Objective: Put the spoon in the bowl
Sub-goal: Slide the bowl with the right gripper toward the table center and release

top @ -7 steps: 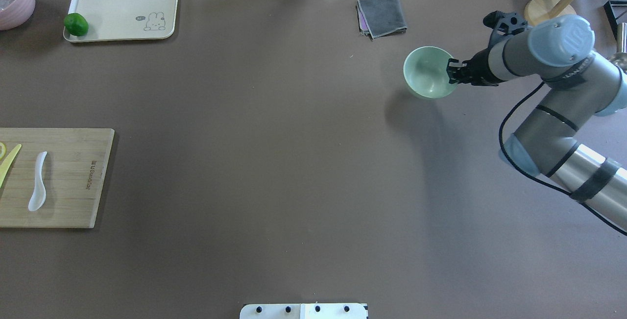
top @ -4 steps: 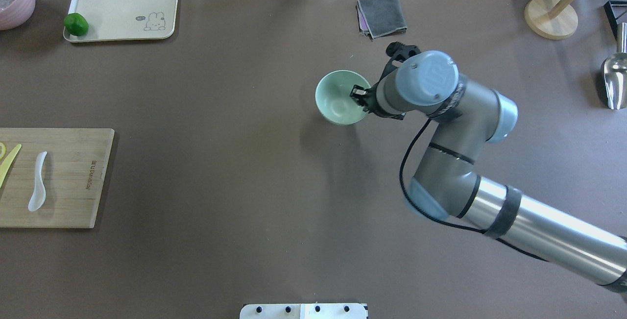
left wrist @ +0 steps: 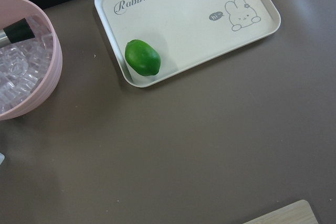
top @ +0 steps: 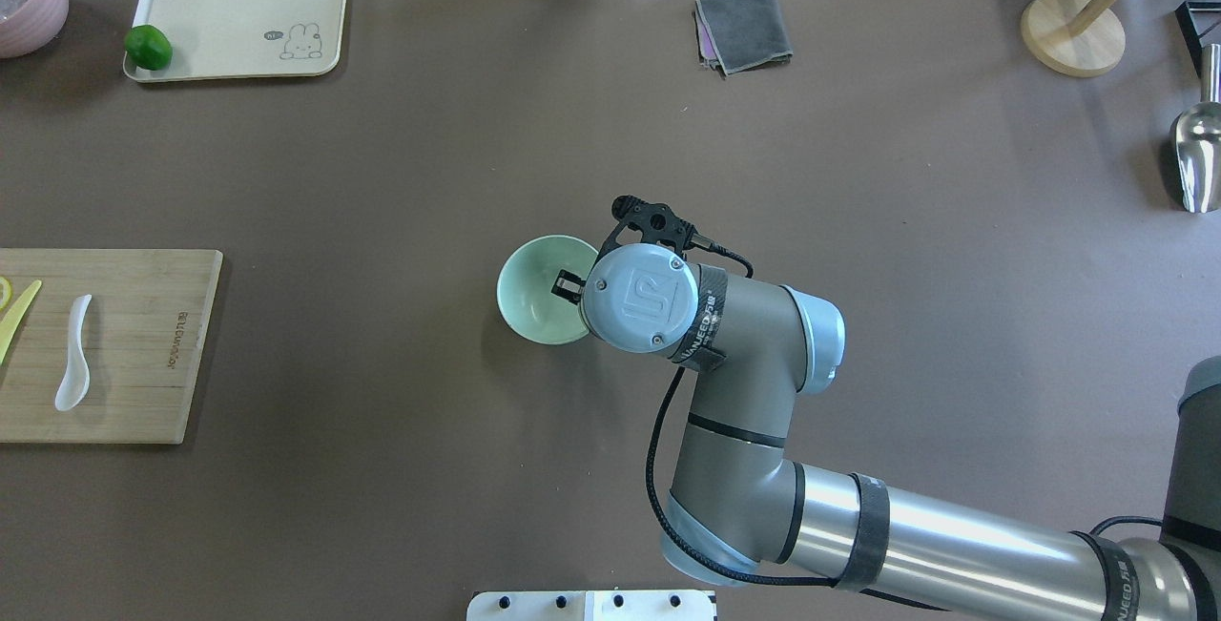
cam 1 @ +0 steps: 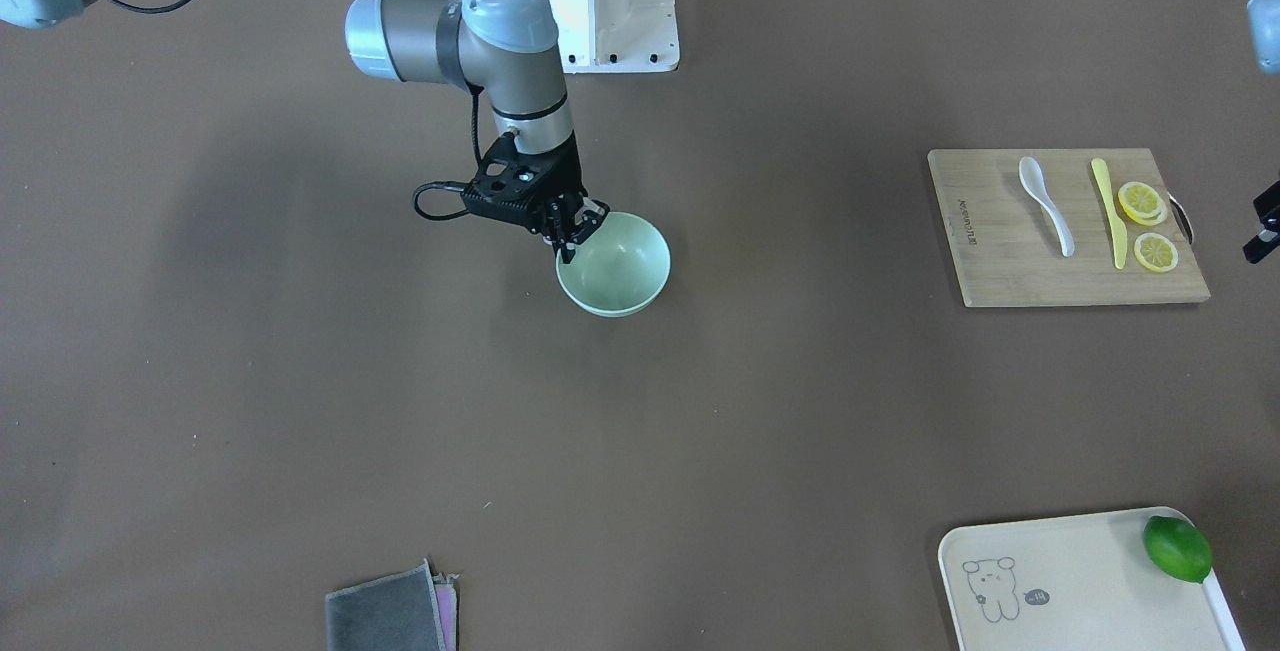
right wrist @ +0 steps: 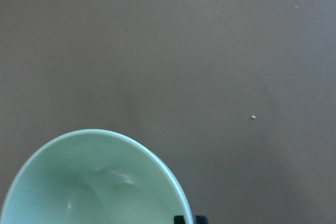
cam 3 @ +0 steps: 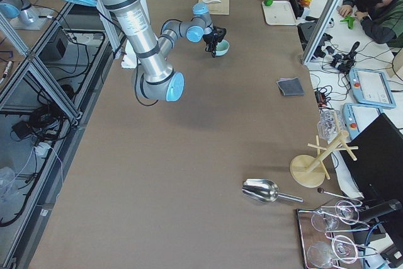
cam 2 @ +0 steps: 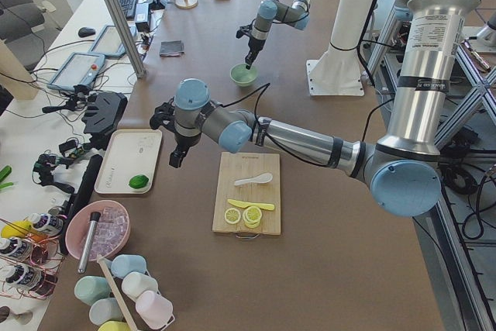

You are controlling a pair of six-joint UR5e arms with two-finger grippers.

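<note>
Next, I move my left gripper to the white spoon on the wooden cutting board and close it on the middle of the spoon's handle (cam 1: 1054,220).
The white spoon (top: 74,354) lies on the wooden cutting board (top: 143,344) at the table's left, untouched; it also shows in the front view (cam 1: 1045,203). My right gripper (top: 569,287) is shut on the rim of the mint-green bowl (top: 534,301) near the table's middle, seen in the front view too, gripper (cam 1: 572,231) and bowl (cam 1: 615,276). The bowl (right wrist: 94,182) is empty in the right wrist view. My left gripper (cam 2: 177,156) hovers beyond the board, near the tray, wide open.
A yellow knife (cam 1: 1108,216) and lemon slices (cam 1: 1142,201) share the board. A cream tray (left wrist: 210,35) holds a lime (left wrist: 142,57), beside a pink bowl (left wrist: 26,77). A grey cloth (top: 742,30) lies near the back, a little right of the middle; a wooden stand (top: 1072,34) and a metal scoop (top: 1197,158) lie far right.
My right arm has carried the bowl from the far right of the table leftward and nearer the robot, to the middle. The spoon has not moved.
</note>
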